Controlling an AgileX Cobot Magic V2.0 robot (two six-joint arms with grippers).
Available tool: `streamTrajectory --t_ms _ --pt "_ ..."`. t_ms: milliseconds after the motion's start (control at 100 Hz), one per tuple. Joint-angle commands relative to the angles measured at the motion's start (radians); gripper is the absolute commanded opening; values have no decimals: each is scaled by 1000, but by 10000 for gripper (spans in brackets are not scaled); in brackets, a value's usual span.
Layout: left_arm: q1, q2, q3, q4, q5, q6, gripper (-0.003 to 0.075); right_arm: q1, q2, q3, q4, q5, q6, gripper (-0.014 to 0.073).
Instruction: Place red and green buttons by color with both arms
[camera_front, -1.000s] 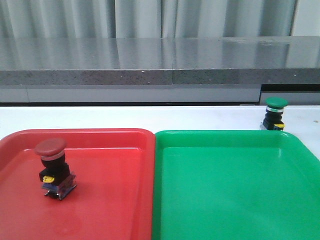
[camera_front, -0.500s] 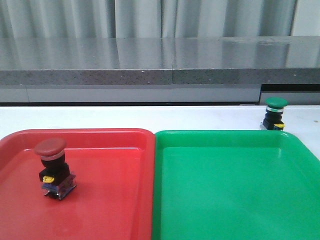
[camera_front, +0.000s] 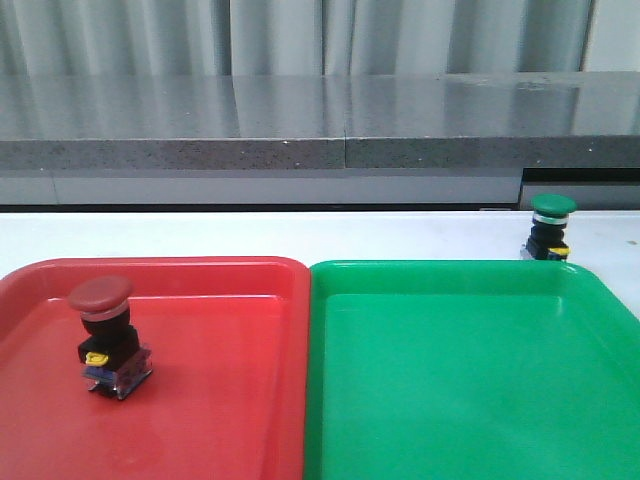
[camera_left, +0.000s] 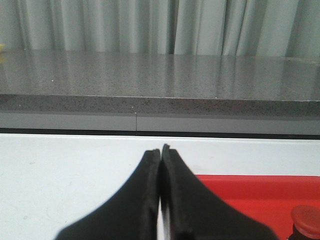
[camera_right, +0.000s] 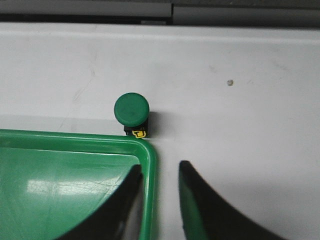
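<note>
The robot's right gripper needs to close on the round cap of the green button (camera_front: 554, 204) (camera_right: 131, 109), which stands just behind the far corner of the green tray.
The red button (camera_front: 103, 330) stands upright in the left part of the red tray (camera_front: 220, 400); its cap (camera_left: 306, 221) peeks into the left wrist view. The green button (camera_front: 551, 227) stands on the white table just behind the green tray's (camera_front: 460, 380) far right corner. In the right wrist view the green button (camera_right: 132, 111) sits just off the tray corner (camera_right: 145, 150). My right gripper (camera_right: 159, 172) is open above that corner, short of the button. My left gripper (camera_left: 160, 151) is shut and empty over the white table beside the red tray (camera_left: 250, 195). Neither arm shows in the front view.
A grey speckled counter (camera_front: 320, 125) and a ledge run along the back of the white table (camera_front: 300, 235), with a curtain behind. The two trays lie side by side, touching at the middle.
</note>
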Motion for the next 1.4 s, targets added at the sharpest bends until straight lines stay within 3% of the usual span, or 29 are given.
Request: streamTrajectory --t_ms 0,110,510,810,890,1150,1390 --pt "3 -31 10 -10 -92 -10 -20 16 56 -98 6 3 -7 453" --pt "3 -31 10 -10 -92 -10 -20 30 163 -199 10 61 -7 556" --pt "3 -31 10 -10 -92 -10 -20 31 492 -494 29 278 -7 552" --pt "3 -31 10 -10 -92 -10 -20 31 629 -574 42 345 -7 547" --pt "3 -31 10 -10 -92 -10 -20 31 643 -581 42 343 -7 510" --pt "3 -31 10 -10 -92 -10 -20 31 646 -591 44 332 -7 228" --pt "3 -31 10 -10 -92 -10 -20 31 588 -591 79 338 -6 185"
